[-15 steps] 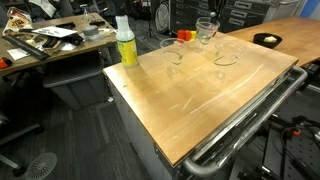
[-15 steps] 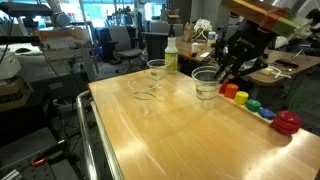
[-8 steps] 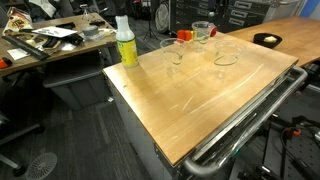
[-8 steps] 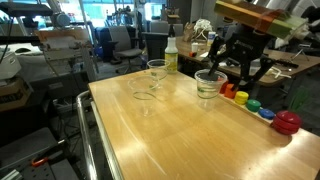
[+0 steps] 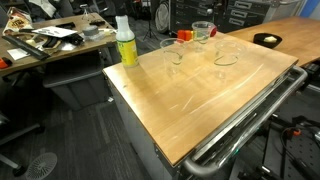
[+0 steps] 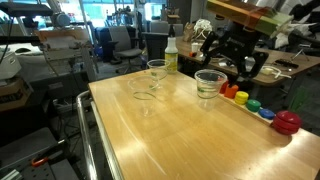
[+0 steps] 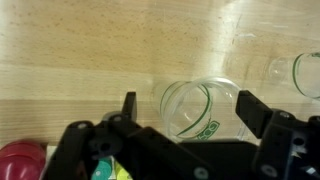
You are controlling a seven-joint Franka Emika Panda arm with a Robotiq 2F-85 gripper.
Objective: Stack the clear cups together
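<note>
The clear cup's wide rim almost fills the robot gripper's gap, so the gripper needs to shift over and pinch the cup's side (image 7: 169,103) nearest the red piece before stacking.
Three clear cups stand on the wooden table (image 6: 190,140). One clear cup (image 6: 208,85) (image 5: 202,32) stands upright near the row of coloured pieces. In the wrist view this cup (image 7: 195,108), with a green ring and mark on it, lies between the two fingers, clear of both. My gripper (image 6: 226,66) (image 7: 190,100) hangs open just above it. A second cup (image 6: 157,70) (image 5: 172,48) is by the bottle. The third cup (image 6: 145,100) (image 5: 225,55) stands further in on the table. Another cup's rim (image 7: 305,72) shows at the right edge of the wrist view.
A yellow-green bottle (image 5: 126,42) (image 6: 171,55) with a white top stands at a table corner. Orange, yellow, green and blue pieces (image 6: 250,102) and a red one (image 6: 287,122) line one edge. A metal rail (image 5: 240,125) runs along the table's side. Desks and chairs surround it.
The gripper has opened and let go of the cup by the coloured pieces, then risen a little above it. The cup stays standing on the table; the other cups have not moved.
</note>
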